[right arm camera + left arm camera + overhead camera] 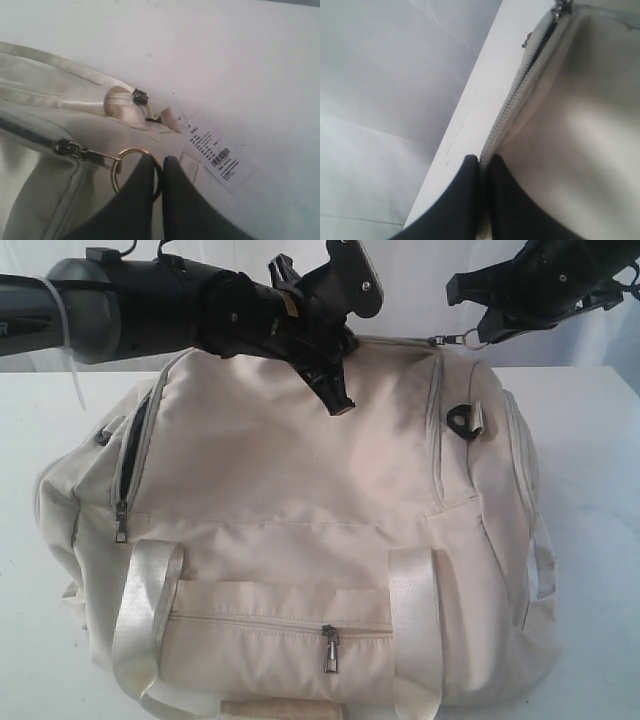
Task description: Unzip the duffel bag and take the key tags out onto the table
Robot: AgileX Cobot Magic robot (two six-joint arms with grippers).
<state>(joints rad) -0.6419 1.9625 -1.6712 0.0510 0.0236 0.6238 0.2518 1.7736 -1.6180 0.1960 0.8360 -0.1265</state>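
Observation:
My right gripper holds the zip pull's metal ring only by its edge, at the fingertips, so the ring will slip out as I keep pulling, and I'll need to grip it again.
The cream-white duffel bag (300, 490) lies on the white table (590, 440) and fills the middle of the exterior view. My left gripper (338, 405) points down at the bag's top near its far edge. In the left wrist view it (481, 159) is shut on the zip tape (512, 107) of the top zip, which looks open. My right gripper (480, 335) hangs over the bag's far right corner. It (159, 159) is shut on the metal ring (116, 167) of the zip pull (67, 147). No key tags are in view.
A white barcode label (220, 160) lies on the table beside the bag's end. A side pocket zip (130, 455) at the left stands partly open, showing dark lining. Satin straps (140, 610) and a front pocket zip pull (330, 648) face the camera. A black D-ring (462, 418) sits at the top right.

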